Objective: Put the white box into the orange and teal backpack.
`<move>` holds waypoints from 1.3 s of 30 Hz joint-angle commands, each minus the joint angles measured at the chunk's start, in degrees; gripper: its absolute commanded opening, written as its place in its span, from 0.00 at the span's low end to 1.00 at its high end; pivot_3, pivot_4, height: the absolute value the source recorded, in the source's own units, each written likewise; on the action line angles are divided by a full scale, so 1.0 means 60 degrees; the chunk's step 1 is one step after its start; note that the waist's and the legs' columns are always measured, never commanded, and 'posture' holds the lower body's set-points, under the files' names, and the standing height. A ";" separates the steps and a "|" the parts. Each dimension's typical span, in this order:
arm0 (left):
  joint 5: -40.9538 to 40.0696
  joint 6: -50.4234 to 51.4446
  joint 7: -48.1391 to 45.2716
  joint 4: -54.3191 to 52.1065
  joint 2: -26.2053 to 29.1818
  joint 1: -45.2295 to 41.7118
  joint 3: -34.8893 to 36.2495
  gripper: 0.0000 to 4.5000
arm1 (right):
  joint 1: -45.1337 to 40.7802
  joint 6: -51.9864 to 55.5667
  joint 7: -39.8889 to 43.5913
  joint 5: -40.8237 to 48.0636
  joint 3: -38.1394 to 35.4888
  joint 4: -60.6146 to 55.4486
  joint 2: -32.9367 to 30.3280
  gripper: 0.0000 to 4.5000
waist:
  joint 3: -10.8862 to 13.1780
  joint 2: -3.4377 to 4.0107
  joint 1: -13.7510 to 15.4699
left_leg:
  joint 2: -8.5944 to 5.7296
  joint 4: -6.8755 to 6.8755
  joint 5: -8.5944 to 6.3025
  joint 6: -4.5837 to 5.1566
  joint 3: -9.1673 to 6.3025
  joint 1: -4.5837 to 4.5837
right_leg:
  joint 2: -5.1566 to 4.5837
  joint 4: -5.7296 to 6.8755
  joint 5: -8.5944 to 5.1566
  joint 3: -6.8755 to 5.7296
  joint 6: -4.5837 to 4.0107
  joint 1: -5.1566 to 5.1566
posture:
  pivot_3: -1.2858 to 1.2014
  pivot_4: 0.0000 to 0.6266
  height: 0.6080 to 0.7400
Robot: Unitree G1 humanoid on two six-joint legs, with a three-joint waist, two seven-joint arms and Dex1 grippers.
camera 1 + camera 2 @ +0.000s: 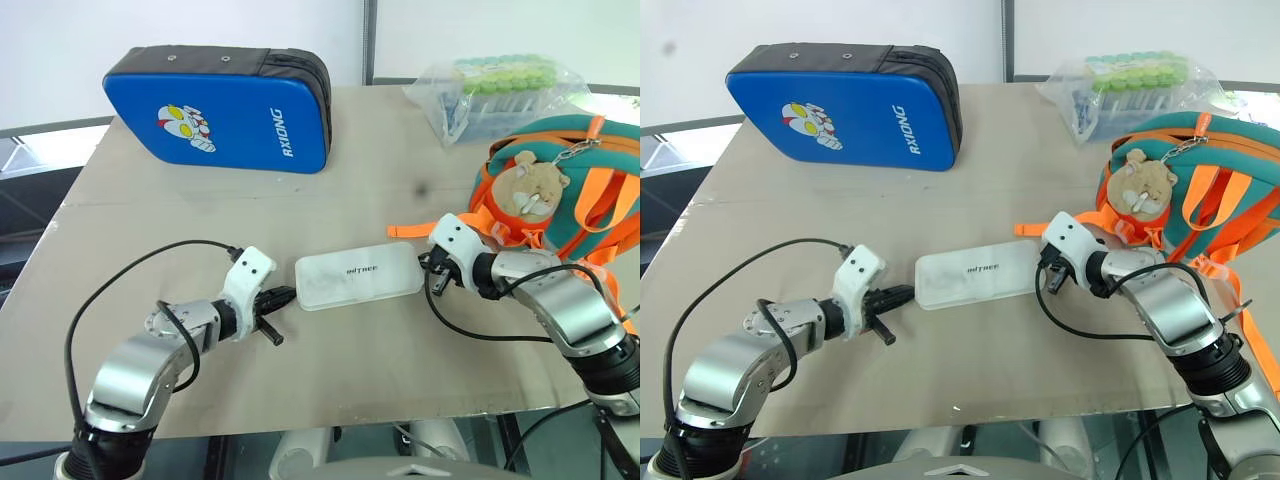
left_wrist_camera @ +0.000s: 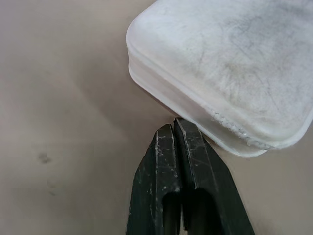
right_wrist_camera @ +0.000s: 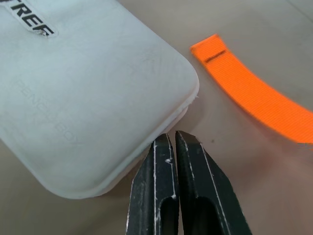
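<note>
Next, I open my left gripper, whose fingers are shut against the white box's end, then turn it and pinch its top and bottom [image 1: 318, 278] there before lifting the box.
The white box [image 1: 358, 276] lies flat on the table's middle, its "UNITREE" lettering facing up. My left gripper [image 1: 285, 296] is shut, and its tips meet the box's left end; in the left wrist view the fingers [image 2: 166, 161] are pressed together against the box's lower edge [image 2: 205, 112]. My right gripper [image 1: 428, 263] is shut too, at the box's right end, with its fingers [image 3: 161, 166] closed just below the box's corner [image 3: 176, 98]. The orange and teal backpack [image 1: 560, 135] lies at the right behind the right arm, with a beige bear charm [image 1: 533, 186] on it.
A blue padded case [image 1: 220, 110] lies at the table's far left. A clear bag of green-capped tubes [image 1: 500, 88] sits at the back right. A loose orange strap [image 3: 254, 100] lies on the table beside the box's right end. The tan table [image 1: 150, 230] drops off at the left and front.
</note>
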 commanded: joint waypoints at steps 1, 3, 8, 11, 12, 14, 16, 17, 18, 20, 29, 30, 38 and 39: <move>-0.1445 0.1408 -0.0324 0.0324 0.0289 -0.0007 0.2182 0.37 | -0.0050 -0.0825 0.0248 -0.0327 -0.0078 0.0210 -0.0115 0.00 | 0.0000 0.0000 -0.0022 | 0.0008 0.0000 0.0000 0.0000 0.0001 0.0003 | 0.0008 0.0001 0.0000 -0.0001 0.0000 0.0000 | 0.52 0.24 1.00; -0.2735 0.3169 -0.0926 0.1067 0.0718 -0.0429 0.3201 0.61 | -0.0112 -0.1203 0.0387 -0.0445 -0.0026 0.0473 -0.0020 0.00 | 0.0000 0.0000 -0.0004 | 0.0032 0.0000 0.0001 -0.0002 0.0000 0.0011 | 0.0025 0.0008 0.0001 -0.0012 -0.0003 0.0003 | 0.52 0.24 1.00; -0.4304 0.4991 -0.0809 0.2310 0.0644 -0.1076 0.3822 0.99 | -0.0255 -0.1756 0.0602 -0.0754 0.0059 0.0874 0.0173 0.00 | 0.0000 0.0000 -0.0006 | 0.0039 0.0003 0.0002 -0.0004 -0.0002 0.0018 | 0.0033 0.0004 0.0002 -0.0025 -0.0003 0.0019 | 0.52 0.24 1.00; -0.5150 0.5003 0.0313 0.3340 -0.0101 -0.1689 0.3678 0.99 | -0.0357 -0.2073 0.0744 -0.0947 0.0140 0.1031 0.0309 0.00 | -0.0001 -0.0008 0.0018 | 0.0035 0.0009 0.0009 -0.0018 0.0000 0.0015 | 0.0025 0.0001 0.0013 -0.0015 -0.0018 0.0019 | 0.52 0.24 1.00; -0.5111 0.5003 0.0629 0.3514 -0.0330 -0.1818 0.3511 0.99 | -0.0396 -0.2111 0.0758 -0.0988 0.0169 0.1069 0.0378 0.00 | -0.0004 -0.0011 0.0017 | 0.0036 0.0009 0.0023 -0.0043 0.0000 0.0013 | 0.0025 0.0000 0.0013 -0.0014 -0.0019 0.0015 | 0.52 0.24 1.00; -0.4848 0.5003 0.1271 0.3844 -0.0845 -0.2103 0.3294 0.99 | -0.0461 -0.2227 0.0806 -0.1031 0.0218 0.1139 0.0531 0.00 | -0.0004 -0.0011 0.0018 | 0.0037 0.0007 0.0023 -0.0047 0.0001 0.0015 | 0.0024 0.0000 0.0014 -0.0012 -0.0020 0.0016 | 0.52 0.24 1.00; -0.4748 0.5003 0.1667 0.4174 -0.1301 -0.2483 0.3205 0.99 | -0.0549 -0.2330 0.0946 -0.1103 0.0358 0.1226 0.0691 0.00 | -0.0006 -0.0013 0.0021 | 0.0037 0.0007 0.0024 -0.0048 0.0004 0.0017 | 0.0024 0.0001 0.0015 -0.0008 -0.0021 0.0017 | 0.52 0.24 1.00; -0.4713 0.5003 0.1855 0.4289 -0.1573 -0.2680 0.3122 0.99 | -0.0608 -0.2466 0.0948 -0.1258 0.0509 0.1352 0.0790 0.00 | -0.0010 -0.0007 0.0023 | 0.0036 0.0007 0.0024 -0.0049 0.0007 0.0017 | 0.0024 0.0002 0.0015 -0.0006 -0.0021 0.0017 | 0.52 0.24 1.00; -0.4656 0.5003 0.2014 0.4361 -0.1817 -0.2836 0.3019 0.99 | -0.0670 -0.2607 0.0946 -0.1427 0.0661 0.1480 0.0887 0.00 | -0.0010 -0.0007 0.0022 | 0.0035 0.0008 0.0025 -0.0050 0.0013 0.0023 | 0.0023 0.0002 0.0016 0.0003 -0.0020 0.0019 | 0.52 0.24 1.00; -0.4576 0.5003 0.2271 0.4449 -0.2219 -0.3037 0.2893 0.99 | -0.0779 -0.2687 0.0867 -0.1540 0.0796 0.1666 0.1229 0.00 | -0.0019 -0.0013 0.0032 | 0.0035 0.0009 0.0025 -0.0050 0.0023 0.0029 | 0.0023 0.0005 0.0020 0.0012 -0.0013 0.0022 | 0.52 0.24 1.00; -0.5077 0.5003 0.2937 0.4311 -0.2652 -0.2997 0.3301 0.49 | -0.0324 -0.2255 0.0256 -0.1459 -0.0382 0.1117 0.1614 0.00 | -0.0024 -0.0017 0.0077 | 0.0024 0.0016 0.0029 -0.0056 0.0032 0.0023 | 0.0022 0.0001 0.0031 0.0040 -0.0005 0.0019 | 0.52 0.24 1.00; -0.5129 0.5003 0.3007 0.4268 -0.2670 -0.2971 0.3356 0.40 | -0.0173 -0.2155 0.0236 -0.1334 -0.0666 0.0846 0.1533 0.00 | -0.0025 -0.0017 0.0114 | 0.0023 0.0016 0.0029 -0.0056 0.0030 0.0021 | 0.0021 0.0000 0.0031 0.0037 -0.0005 0.0019 | 0.52 0.24 1.00; -0.5834 0.4766 0.3502 0.4203 -0.3120 -0.3131 0.4076 0.23 | 0.2225 0.1568 0.1079 0.3903 -0.5902 -0.4034 0.0701 0.46 | -0.0028 -0.0027 0.0283 | 0.0017 0.0015 0.0003 -0.0013 0.0020 0.0020 | 0.0017 -0.0007 0.0029 0.0031 -0.0002 0.0028 | 0.52 0.24 1.00; -0.5872 0.4694 0.3526 0.4279 -0.3110 -0.3154 0.4133 0.23 | 0.2403 0.2022 0.0902 0.4431 -0.6507 -0.4306 0.0617 0.54 | -0.0027 -0.0028 0.0286 | 0.0017 0.0016 0.0003 -0.0013 0.0015 0.0015 | 0.0017 -0.0008 0.0029 0.0024 -0.0002 0.0025 | 0.52 0.24 1.00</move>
